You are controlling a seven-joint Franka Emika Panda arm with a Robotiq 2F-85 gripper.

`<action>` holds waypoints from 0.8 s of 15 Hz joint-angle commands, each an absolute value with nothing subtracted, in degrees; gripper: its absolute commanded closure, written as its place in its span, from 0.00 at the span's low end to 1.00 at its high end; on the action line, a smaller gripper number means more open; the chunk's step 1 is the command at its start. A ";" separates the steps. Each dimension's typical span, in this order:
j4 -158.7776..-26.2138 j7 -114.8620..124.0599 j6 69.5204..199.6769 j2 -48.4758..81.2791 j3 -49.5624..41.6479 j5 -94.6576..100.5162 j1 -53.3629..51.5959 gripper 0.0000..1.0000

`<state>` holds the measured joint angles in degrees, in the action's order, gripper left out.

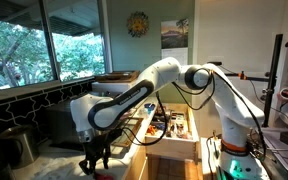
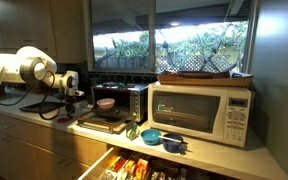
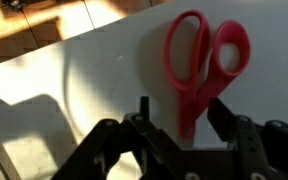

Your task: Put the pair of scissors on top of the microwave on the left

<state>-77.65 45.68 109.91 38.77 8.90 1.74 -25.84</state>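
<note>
The lower end of the scissors' handle is against one finger of my half-closed gripper, so I need to back away, open wide and close around the pivot (image 3: 188, 104).
In the wrist view the pair of scissors (image 3: 206, 52) lies flat on a pale surface. Its red handles point away from me and its pivot and blades point toward me. My gripper (image 3: 181, 112) is open. One dark finger stands on each side of the scissors near the pivot, and neither is closed on them. In both exterior views the gripper (image 1: 94, 153) (image 2: 72, 97) hangs low over the counter. The dark toaster oven (image 2: 119, 98) stands just beside it. I can make out the scissors' red handles just below the gripper in both exterior views.
A white microwave (image 2: 204, 112) with a brown top stands beside the dark toaster oven. Two blue bowls (image 2: 164, 140) and a dark tray (image 2: 102, 123) sit on the counter. An open drawer (image 2: 134, 165) full of items juts out below.
</note>
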 commanded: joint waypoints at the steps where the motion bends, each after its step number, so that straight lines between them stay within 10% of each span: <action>1: -70.42 46.25 104.21 43.16 8.38 1.81 -28.11 0.70; 2: -68.91 46.46 103.10 44.06 8.38 1.81 -28.67 0.75; 4: -65.65 46.61 101.47 46.06 8.30 1.87 -29.65 0.40; 12: -58.50 47.81 100.61 48.68 7.89 2.11 -31.55 0.00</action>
